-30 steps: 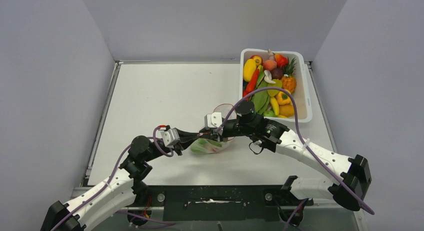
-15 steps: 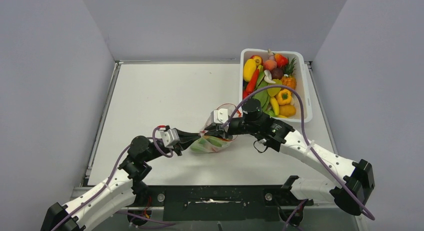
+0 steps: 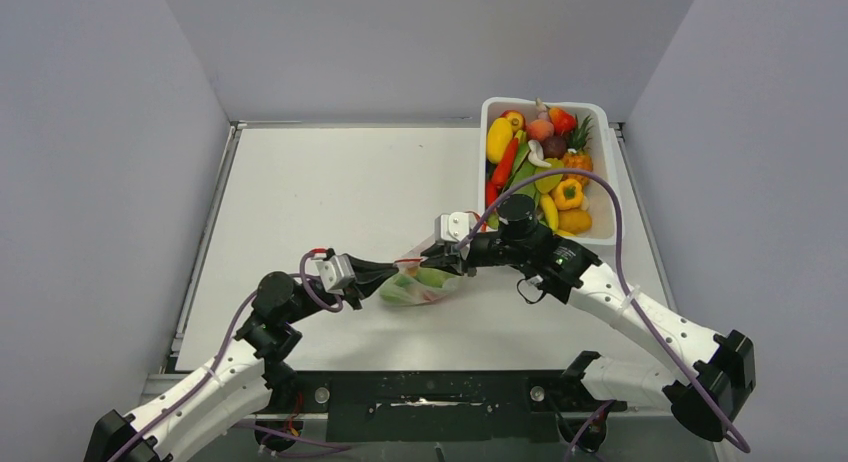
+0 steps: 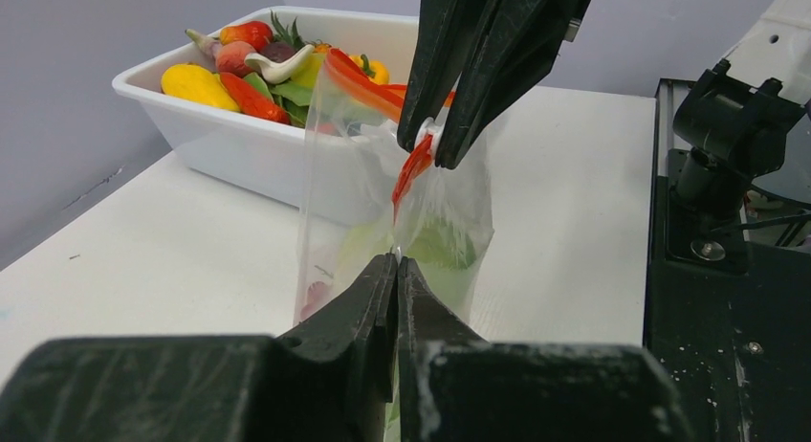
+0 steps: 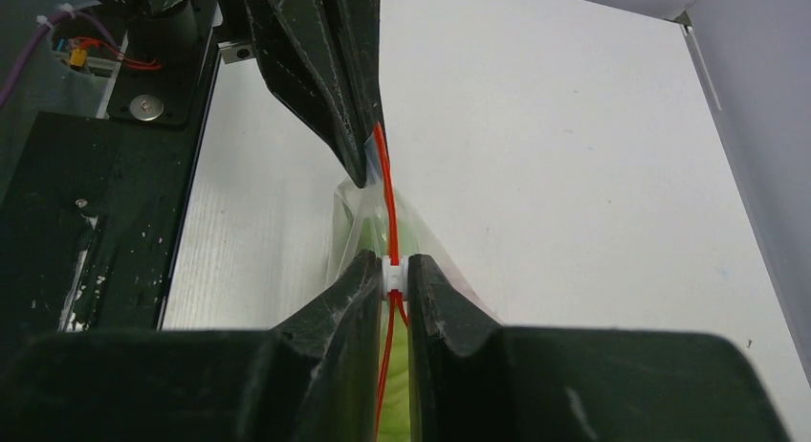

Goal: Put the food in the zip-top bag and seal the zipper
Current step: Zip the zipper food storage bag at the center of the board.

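The bag's plastic below the red-orange zipper is pinched in my left gripper, which should open and take the zipper's end [image 5: 380, 136] before my right gripper pulls the slider.
The zip-top bag [image 3: 420, 285] hangs stretched between both grippers near the table's middle, with green food [image 4: 445, 246] and a reddish piece showing through the plastic. My left gripper [image 4: 396, 260] is shut on the bag's near end, just below the zipper [image 4: 413, 165]. My right gripper [image 5: 394, 270] is shut on the white slider [image 5: 393, 276] that rides the red-orange zipper [image 5: 385, 184]. In the top view the left gripper [image 3: 395, 268] and right gripper [image 3: 443, 264] face each other across the bag's top edge. More food [image 3: 540, 172] lies in the tub.
The white tub [image 3: 611, 182] of toy fruits and vegetables stands at the back right, close behind the right arm's wrist. In the left wrist view the tub [image 4: 239, 141] sits just beyond the bag. Grey walls close in the table on three sides.
My right gripper has tightened and moved right and slightly back, drawing the bag's top edge out between the grippers. The left gripper has stayed shut and shifted slightly left.
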You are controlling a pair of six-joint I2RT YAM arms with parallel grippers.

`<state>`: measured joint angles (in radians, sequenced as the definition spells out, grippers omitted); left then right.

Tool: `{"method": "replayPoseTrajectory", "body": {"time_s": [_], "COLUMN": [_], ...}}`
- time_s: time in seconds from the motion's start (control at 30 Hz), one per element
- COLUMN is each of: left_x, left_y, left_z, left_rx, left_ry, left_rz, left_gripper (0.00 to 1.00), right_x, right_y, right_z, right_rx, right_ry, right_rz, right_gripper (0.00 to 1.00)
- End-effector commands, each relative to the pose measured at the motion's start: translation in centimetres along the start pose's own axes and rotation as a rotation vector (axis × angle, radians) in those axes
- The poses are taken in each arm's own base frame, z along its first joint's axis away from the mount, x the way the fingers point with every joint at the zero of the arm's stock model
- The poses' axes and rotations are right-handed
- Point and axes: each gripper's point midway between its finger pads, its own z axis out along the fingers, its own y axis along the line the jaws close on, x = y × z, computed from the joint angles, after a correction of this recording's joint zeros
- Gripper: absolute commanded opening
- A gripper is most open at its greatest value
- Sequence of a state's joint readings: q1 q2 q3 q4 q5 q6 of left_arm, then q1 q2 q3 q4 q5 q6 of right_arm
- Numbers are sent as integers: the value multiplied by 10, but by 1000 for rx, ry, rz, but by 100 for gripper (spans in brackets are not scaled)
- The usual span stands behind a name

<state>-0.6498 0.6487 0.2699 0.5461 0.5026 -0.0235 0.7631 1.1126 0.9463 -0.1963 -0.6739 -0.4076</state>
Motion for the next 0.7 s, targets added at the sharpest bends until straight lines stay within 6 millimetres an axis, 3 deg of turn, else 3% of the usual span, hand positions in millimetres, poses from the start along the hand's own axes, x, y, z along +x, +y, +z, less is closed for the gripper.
{"method": "replayPoseTrajectory", "body": {"time_s": [0.0,0.1,0.23,0.53,0.67], "left_x": [-33,-37,-36,-41,-43], "left_y": [4,0,-8,-5,-3], "left_z": [1,3,10,15,15], "left_rx": [-9,28,104,103,92], "left_ry": [-99,-98,-53,-49,-50], "left_rz": [74,93,98,110,123], "left_gripper": [8,25,31,33,23], "right_x": [-12,-17,-22,-31,-33], "right_y": [-3,-3,-4,-2,-1], "right_z": [-7,-3,4,14,14], "right_rx": [11,0,-18,-48,-47], "right_ry": [-51,-78,-96,-96,-98], "right_rz": [-31,-26,-21,-53,-58], "right_gripper": [0,0,0,0,0]}}
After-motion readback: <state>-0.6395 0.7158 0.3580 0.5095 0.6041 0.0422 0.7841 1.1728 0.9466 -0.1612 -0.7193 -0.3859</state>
